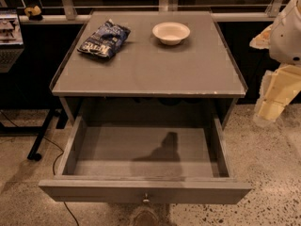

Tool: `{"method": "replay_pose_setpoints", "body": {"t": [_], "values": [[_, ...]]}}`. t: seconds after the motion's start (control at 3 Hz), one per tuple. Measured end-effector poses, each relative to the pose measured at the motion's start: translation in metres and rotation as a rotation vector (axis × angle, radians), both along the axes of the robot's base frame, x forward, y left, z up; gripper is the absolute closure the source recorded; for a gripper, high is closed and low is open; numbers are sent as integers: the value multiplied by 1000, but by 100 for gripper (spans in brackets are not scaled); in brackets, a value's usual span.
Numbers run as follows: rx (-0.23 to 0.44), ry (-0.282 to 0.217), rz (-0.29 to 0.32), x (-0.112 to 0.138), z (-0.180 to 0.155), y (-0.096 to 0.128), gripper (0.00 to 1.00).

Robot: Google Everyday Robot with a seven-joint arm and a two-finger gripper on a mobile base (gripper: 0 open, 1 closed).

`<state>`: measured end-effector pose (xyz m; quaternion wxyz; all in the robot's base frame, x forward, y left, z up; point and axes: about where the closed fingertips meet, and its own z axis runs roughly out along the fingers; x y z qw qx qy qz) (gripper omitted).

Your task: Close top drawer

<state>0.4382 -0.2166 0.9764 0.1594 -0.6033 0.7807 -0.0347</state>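
Observation:
I will lower my gripper next and close it at the front panel's end corner point(239, 193) on the top drawer, the corner that is nearest to my gripper.
The top drawer point(94, 190) of the grey cabinet is pulled far out towards me. Its shallow box is empty, with only a shadow on its floor. Its long flat front panel runs along the bottom of the view, with a small round metal knob point(146, 199) at its centre. My gripper point(271, 106) is pale cream and hangs at the far right edge, beside the cabinet's right side. It is higher than the cabinet top, above and to the right of the drawer, touching nothing.
The cabinet top point(150, 74) carries a blue chip bag point(104, 39) at the back left and a white bowl point(171, 32) at the back centre. A black stand leg point(40, 138) and a cable lie on the speckled floor at the left. A railing runs behind.

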Motion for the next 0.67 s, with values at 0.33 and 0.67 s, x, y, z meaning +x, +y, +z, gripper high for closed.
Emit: {"method": "replay_pose_setpoints", "body": {"t": [0.33,0.67], "values": [[0,0,0,0,0,0,0],[32,-14,-10,-13,-9,0,0]]}}
